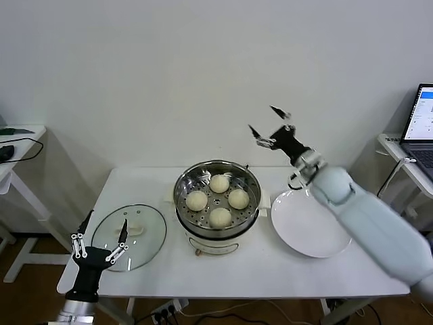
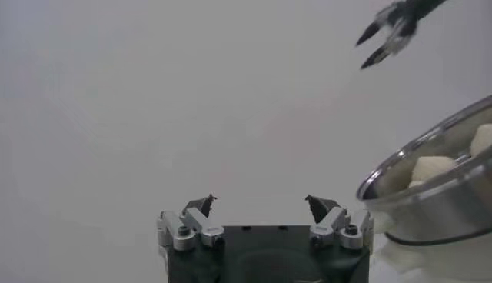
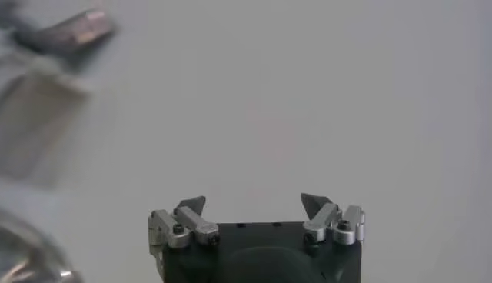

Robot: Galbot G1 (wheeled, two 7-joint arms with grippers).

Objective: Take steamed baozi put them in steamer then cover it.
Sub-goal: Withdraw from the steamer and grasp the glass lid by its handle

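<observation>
I will grip the cream handle (image 1: 127,231) of the clear glass lid with my left gripper, as the filled steamer still needs its cover.
The steamer (image 1: 218,204) stands mid-table, a shiny steel pot on a white base, uncovered. Several steamed baozi (image 1: 219,183) lie on its perforated tray. The cover (image 1: 146,237), a clear glass lid with a cream handle, lies flat on the table left of the pot. My left gripper (image 1: 107,219) hovers open over the lid's near-left edge, holding nothing. My right gripper (image 1: 262,117) is open and empty, raised high behind the pot's right side. In the left wrist view the left gripper (image 2: 261,204) points past the steamer (image 2: 442,192), where a baozi (image 2: 432,166) shows. The right gripper (image 3: 254,204) faces the bare wall.
A flat white plate (image 1: 308,227) lies right of the steamer, under my right forearm. A laptop (image 1: 423,122) sits on a side desk at the far right. Another small table (image 1: 17,145) with a cable stands at the left. The wall is close behind the table.
</observation>
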